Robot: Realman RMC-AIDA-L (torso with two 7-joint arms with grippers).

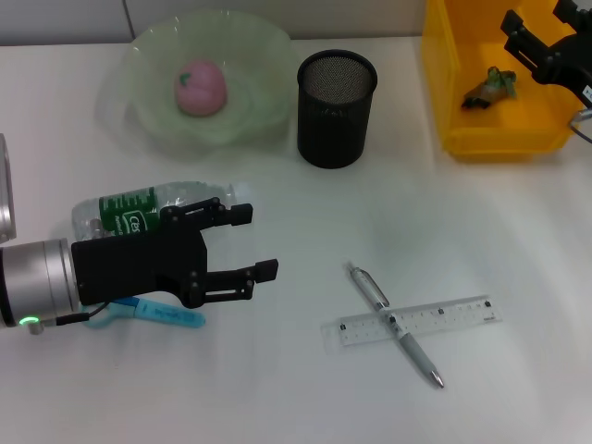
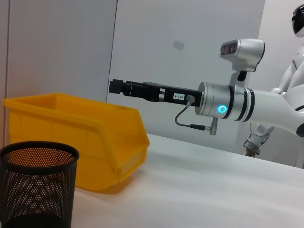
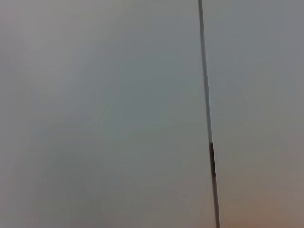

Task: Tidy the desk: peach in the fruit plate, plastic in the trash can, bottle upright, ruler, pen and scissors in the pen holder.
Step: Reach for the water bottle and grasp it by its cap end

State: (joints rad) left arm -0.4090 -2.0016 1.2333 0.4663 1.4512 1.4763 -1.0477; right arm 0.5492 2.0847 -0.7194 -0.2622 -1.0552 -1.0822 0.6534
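I move my left gripper to the bottle's cap (image 1: pixel 241 192) next and close it there, because the bottle has to stand upright.
A pink peach (image 1: pixel 201 89) lies in the pale green fruit plate (image 1: pixel 148 120). A plastic wrapper (image 1: pixel 490 86) lies in the yellow bin (image 1: pixel 462 139). The clear bottle (image 1: pixel 129 211) with a green label lies on its side at the left. Blue-handled scissors (image 1: pixel 166 314) lie just in front of it. My left gripper (image 1: pixel 248 242) is open and empty, hovering over the bottle and scissors. A silver pen (image 1: pixel 393 322) lies across a clear ruler (image 1: pixel 416 320). The black mesh pen holder (image 1: pixel 336 108) looks empty. My right gripper (image 1: pixel 539 23) is open above the bin.
The left wrist view shows the pen holder (image 2: pixel 35 185), the yellow bin (image 2: pixel 80 137) and my right gripper (image 2: pixel 116 87) above it. The right wrist view shows only a grey wall. The white table (image 1: pixel 277 388) extends toward the front.
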